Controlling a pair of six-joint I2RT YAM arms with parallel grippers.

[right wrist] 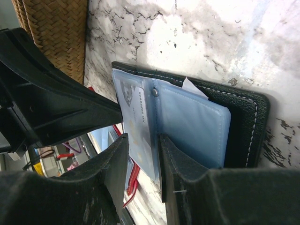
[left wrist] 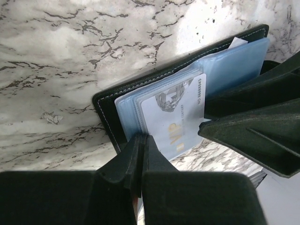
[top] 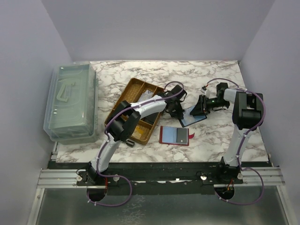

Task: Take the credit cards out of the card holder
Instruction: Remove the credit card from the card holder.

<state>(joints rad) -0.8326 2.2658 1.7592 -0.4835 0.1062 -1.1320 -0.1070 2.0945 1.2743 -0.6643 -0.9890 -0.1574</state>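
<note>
I am pinching at the VIP card's edge with my left gripper, so I should open it and take only the blue sleeve (left wrist: 130, 112) before my right gripper pulls the card out.
The black card holder (top: 193, 116) lies open on the marble table, its blue plastic sleeves fanned out. A white card marked VIP (left wrist: 176, 112) sticks partly out of a sleeve. My left gripper (top: 176, 111) is pinched shut on the near corner of that card and its sleeve, as the left wrist view (left wrist: 141, 140) shows. My right gripper (top: 202, 105) comes in from the other side, and its jaws (right wrist: 140, 145) clasp the stack of sleeves beside the card (right wrist: 138, 117). The holder's leather cover (right wrist: 248, 126) lies flat beneath.
A red and blue card holder lies open on the table in front of the black one. A woven basket (top: 133, 101) stands beneath my left arm. A clear lidded plastic box (top: 72, 101) stands at the far left.
</note>
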